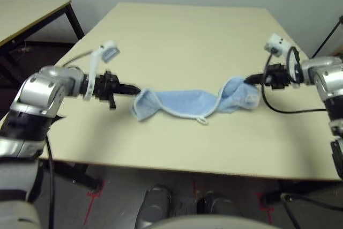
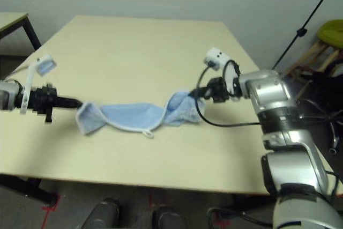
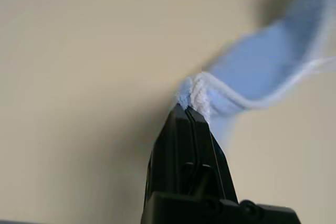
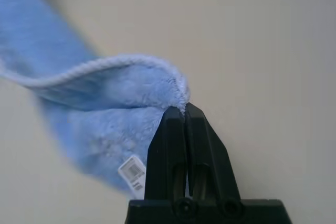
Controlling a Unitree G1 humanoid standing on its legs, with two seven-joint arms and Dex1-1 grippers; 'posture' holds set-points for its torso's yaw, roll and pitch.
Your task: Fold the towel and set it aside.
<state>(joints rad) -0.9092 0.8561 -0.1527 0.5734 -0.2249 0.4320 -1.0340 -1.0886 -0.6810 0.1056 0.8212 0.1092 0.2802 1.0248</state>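
The towel end in my left gripper, now just above the table, will slip out of the closed fingers and come to lie on the bare beige table (image 1: 125,117) between this gripper and the table's near edge.
The light blue towel (image 1: 187,104) hangs stretched between my two grippers just above the beige table (image 1: 182,36), sagging in the middle, with its white loop (image 1: 202,120) dangling at the low point. My left gripper (image 1: 135,89) is shut on the towel's left corner (image 3: 195,92). My right gripper (image 1: 248,81) is shut on the right corner (image 4: 173,90), where the cloth bunches up. A small white label (image 4: 133,172) shows near the right gripper.
Another table (image 1: 32,14) stands at the far left. A black stand (image 2: 305,22) and a green chair (image 2: 329,30) are off to the right. A black cable (image 1: 278,105) loops from my right wrist over the table.
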